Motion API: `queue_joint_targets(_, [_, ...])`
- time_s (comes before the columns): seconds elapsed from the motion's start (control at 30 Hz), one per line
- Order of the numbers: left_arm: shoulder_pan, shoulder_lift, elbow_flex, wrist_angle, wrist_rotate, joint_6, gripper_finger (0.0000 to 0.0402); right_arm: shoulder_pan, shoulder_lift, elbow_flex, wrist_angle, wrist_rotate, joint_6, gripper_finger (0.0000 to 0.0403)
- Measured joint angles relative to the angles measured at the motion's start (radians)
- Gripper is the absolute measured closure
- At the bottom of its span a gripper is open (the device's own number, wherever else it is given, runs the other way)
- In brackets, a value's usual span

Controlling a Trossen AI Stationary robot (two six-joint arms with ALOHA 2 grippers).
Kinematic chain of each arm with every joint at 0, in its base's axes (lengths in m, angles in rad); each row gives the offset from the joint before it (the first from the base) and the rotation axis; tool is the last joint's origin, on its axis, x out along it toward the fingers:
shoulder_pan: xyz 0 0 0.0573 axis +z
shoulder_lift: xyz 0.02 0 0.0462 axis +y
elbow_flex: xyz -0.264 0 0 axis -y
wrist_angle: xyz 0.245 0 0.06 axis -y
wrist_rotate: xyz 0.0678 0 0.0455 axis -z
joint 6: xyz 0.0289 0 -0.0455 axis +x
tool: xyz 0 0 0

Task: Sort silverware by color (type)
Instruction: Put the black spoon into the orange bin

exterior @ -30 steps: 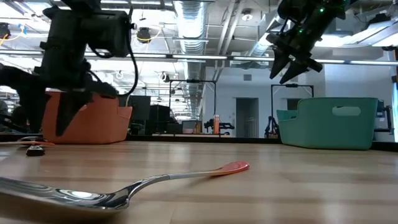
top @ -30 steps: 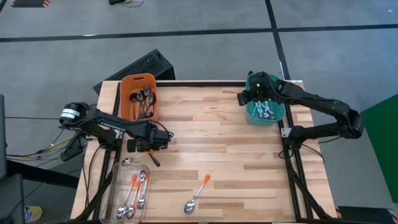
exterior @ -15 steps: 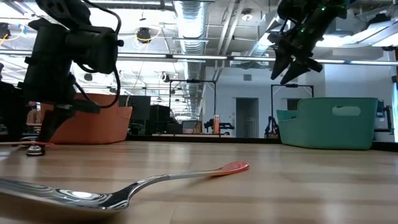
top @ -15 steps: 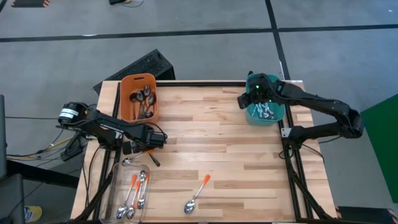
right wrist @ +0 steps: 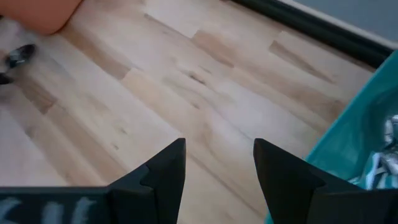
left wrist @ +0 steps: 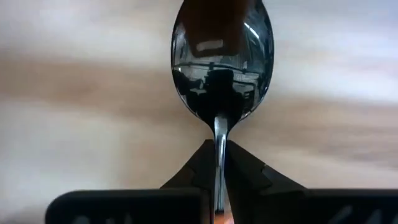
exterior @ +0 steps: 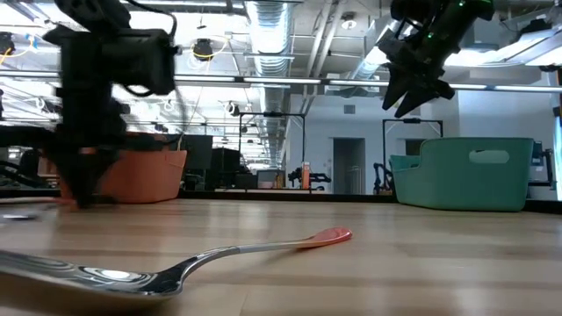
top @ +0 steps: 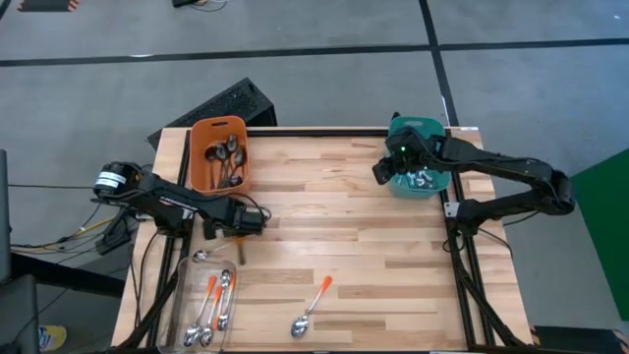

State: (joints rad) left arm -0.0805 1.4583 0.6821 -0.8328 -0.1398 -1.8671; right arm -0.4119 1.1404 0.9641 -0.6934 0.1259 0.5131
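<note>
Next, my left gripper releases the dark spoon on top of the dark spoons in the orange bin (top: 233,161).
A dark shiny spoon (left wrist: 221,68) lies on the wood at the table's left. Only its dark handle (top: 240,250) shows from above. My left gripper (top: 239,231) stands over it, pointing down and shut on it. My right gripper (top: 381,173) hangs open and holding nothing above the table, beside the teal bin (top: 425,183) of spoons. An orange bin (top: 221,152) at the far left holds dark spoons. A clear tray (top: 189,295) at the near left holds orange-handled spoons. One orange-handled spoon (top: 313,307) lies loose near the front edge. My left gripper pinches the spoon's thin neck (left wrist: 219,140), just behind the bowl, between its two fingers. The fingers come from above, pointing down, and lie across the spoon. The bowl (left wrist: 221,68) sticks out beyond the fingertips. Whether the spoon still rests on the table, I cannot tell.
A silver spoon bowl (top: 200,257) lies just left of my left gripper, at the tray's far end. The table's middle is bare wood (top: 334,226). In the low view the loose spoon (exterior: 176,272) fills the foreground.
My left gripper has sunk to the table top and shut on the spoon's neck. The dark handle has turned from slanting to pointing at the near edge. My right gripper, still open, has stayed by the teal bin, moving only slightly toward the near edge.
</note>
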Motion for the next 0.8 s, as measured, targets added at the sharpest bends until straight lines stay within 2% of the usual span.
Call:
queue_joint_targets(0.17, [0.002,0.001,0.041,0.095,-0.086,0.007,0.0397,0.068,0.0,0.0,0.0,0.001,0.038,0.0192])
queue_joint_targets(0.27, [0.009,0.0,0.079,0.246,-0.134,0.039,0.0397,0.106,0.0,0.0,-0.001,0.002,0.044,0.0192])
queue_joint_targets(0.43, [0.04,0.0,0.118,0.425,-0.208,0.176,0.0397,0.138,0.0,0.0,0.0,0.003,0.062,0.0192])
queue_joint_targets(0.57, [0.065,0.0,0.147,0.615,-0.247,0.452,0.0394,0.144,0.0,0.0,0.002,0.005,0.063,0.0192])
queue_joint_targets(0.63, [0.074,0.0,0.159,0.736,-0.228,0.626,0.0394,0.144,0.0,0.0,0.002,0.003,0.073,0.0192])
queue_joint_targets(0.73, [0.094,-0.001,0.169,0.932,-0.122,0.883,0.0395,0.144,0.0,0.0,0.008,-0.005,0.106,0.0192])
queue_joint_targets(0.8, [0.106,-0.001,0.169,1.025,-0.032,1.003,0.0395,0.144,0.0,0.0,0.036,-0.047,0.102,0.0192])
